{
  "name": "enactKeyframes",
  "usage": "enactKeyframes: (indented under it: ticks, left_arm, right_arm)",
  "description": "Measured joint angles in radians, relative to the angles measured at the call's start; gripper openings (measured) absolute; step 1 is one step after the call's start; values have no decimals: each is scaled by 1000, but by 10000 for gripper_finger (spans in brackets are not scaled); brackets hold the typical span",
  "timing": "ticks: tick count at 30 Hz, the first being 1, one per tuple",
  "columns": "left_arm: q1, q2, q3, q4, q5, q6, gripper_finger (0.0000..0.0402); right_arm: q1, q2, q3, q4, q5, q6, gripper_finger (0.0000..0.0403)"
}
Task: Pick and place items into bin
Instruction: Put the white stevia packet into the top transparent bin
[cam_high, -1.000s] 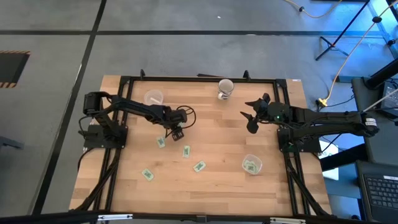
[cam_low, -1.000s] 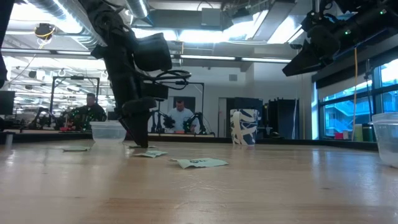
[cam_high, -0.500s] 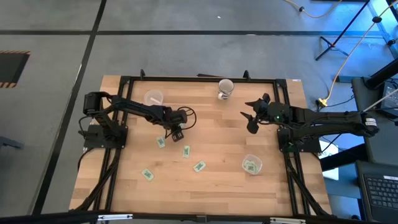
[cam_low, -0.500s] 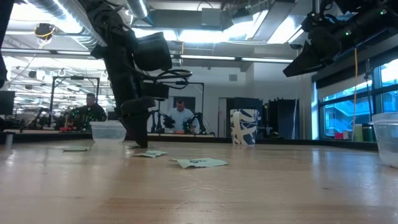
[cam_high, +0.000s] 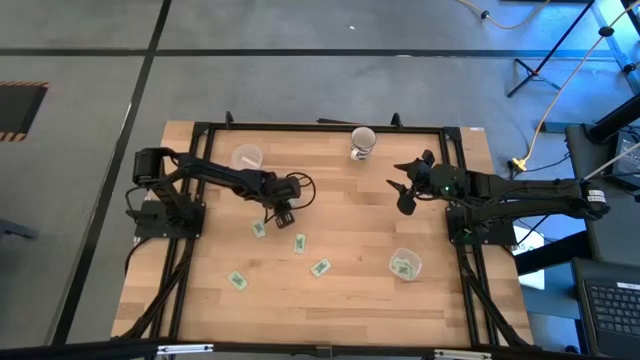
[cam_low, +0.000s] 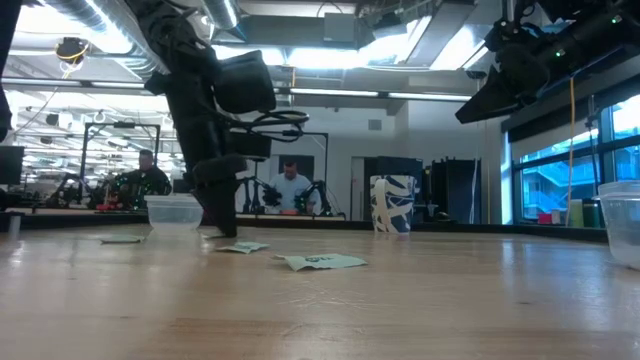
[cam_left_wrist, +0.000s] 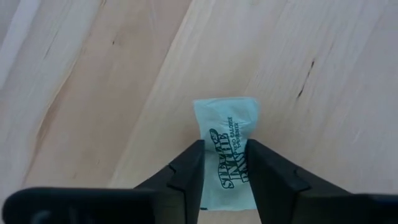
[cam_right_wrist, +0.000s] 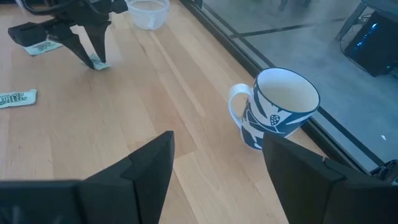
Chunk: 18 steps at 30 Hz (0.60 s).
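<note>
The packet lies flat with a finger over its long edge, so I will open my left gripper, back it off, turn it and pinch the packet's body (cam_left_wrist: 226, 158) from both sides.
My left gripper (cam_high: 281, 213) points down at the table left of centre, shut on a green-and-white packet (cam_left_wrist: 226, 134) that lies on the wood; the right wrist view shows that packet (cam_right_wrist: 97, 62) at the fingertips. Several more packets lie flat near it: (cam_high: 259, 229), (cam_high: 299, 242), (cam_high: 320, 267), (cam_high: 237, 281). A clear cup (cam_high: 404, 265) at the near right holds a green packet. My right gripper (cam_high: 402, 190) hangs open above the table's right half, touching nothing. My left gripper pinches the packet between its two fingers (cam_left_wrist: 189, 171), which come from above and point down. They close on the packet's two long edges, across its near half (cam_left_wrist: 225, 171). The packet's far end (cam_left_wrist: 226, 115) rests flat on the table.
A second clear cup (cam_high: 246, 158) stands at the far left, a blue-and-white mug (cam_high: 362, 143) at the far edge near the middle. Black frame rails (cam_high: 320, 127) run round the table. Bare wood lies between the two arms. People sit in the room beyond.
</note>
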Motion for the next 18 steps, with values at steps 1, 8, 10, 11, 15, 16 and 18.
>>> enactKeyframes:
  ticks: [1, 8, 10, 11, 15, 16, 18]
  left_arm:
    - [1, -10, -2, -2, -2, 5, 108]
    - [2, -105, -3, -48, -9, -3, 93]
    - [3, -131, -3, -58, -9, -3, 89]
    - [3, -146, -3, -58, -10, -3, 87]
    - [3, -176, -1, -55, -18, -4, 78]
    - [3, -180, -1, -54, -17, -4, 76]
    - [3, -180, -1, -56, -17, 8, 73]
  right_arm:
    - [0, 0, 0, 0, 0, 0, 247]
    - [0, 0, 0, 0, 0, 0, 247]
    - [0, 0, 0, 0, 0, 0, 247]
    - [0, 0, 0, 0, 0, 0, 247]
    - [0, 0, 0, 0, 0, 0, 247]
    - [0, 0, 0, 0, 0, 0, 247]
    - [0, 0, 0, 0, 0, 0, 247]
